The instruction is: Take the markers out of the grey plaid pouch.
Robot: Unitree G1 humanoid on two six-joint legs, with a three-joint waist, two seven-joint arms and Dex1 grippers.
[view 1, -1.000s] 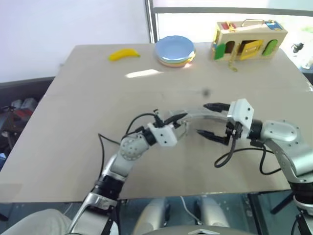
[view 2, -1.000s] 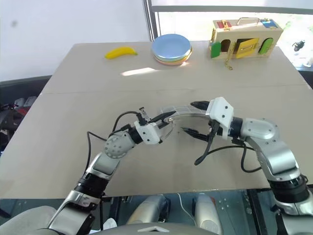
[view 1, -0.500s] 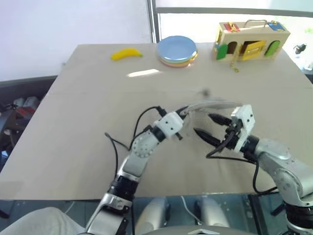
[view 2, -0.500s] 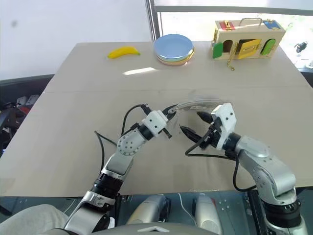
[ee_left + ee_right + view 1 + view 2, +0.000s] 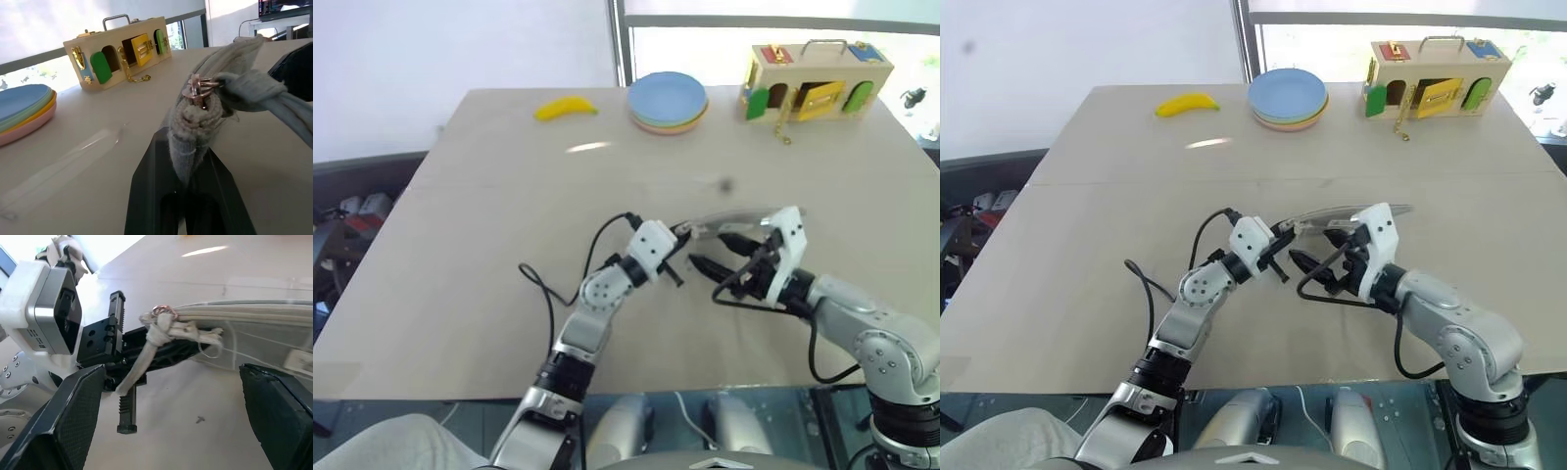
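Note:
Next, I grip the knotted fabric (image 5: pixel 138 367) with my right gripper and pull the zipper open first, as the copper zipper ring is at my left gripper's end of the shut pouch.
The grey plaid pouch (image 5: pixel 736 214) hangs above the middle of the table as a thin, flat strip. My left gripper (image 5: pixel 188 152) is shut on its gathered end, just below the copper zipper ring (image 5: pixel 198 90). In the head views the left gripper (image 5: pixel 680 235) holds the pouch's left end. My right gripper (image 5: pixel 710 252) stands open beside and just under that same end, with its fingers (image 5: pixel 78 411) spread wide on either side of the knotted fabric (image 5: pixel 159 330) and touching nothing. The markers are hidden.
At the table's far side lie a yellow banana (image 5: pixel 566 108), a stack of pastel plates (image 5: pixel 667 100) and a wooden latch box (image 5: pixel 818 76). The tan table (image 5: pixel 489 245) has a seam across its middle. Cables loop from both wrists.
My right gripper has rolled and moved left and down, coming in under the pouch's held end. The left wrist has rolled too, still gripping the pouch.

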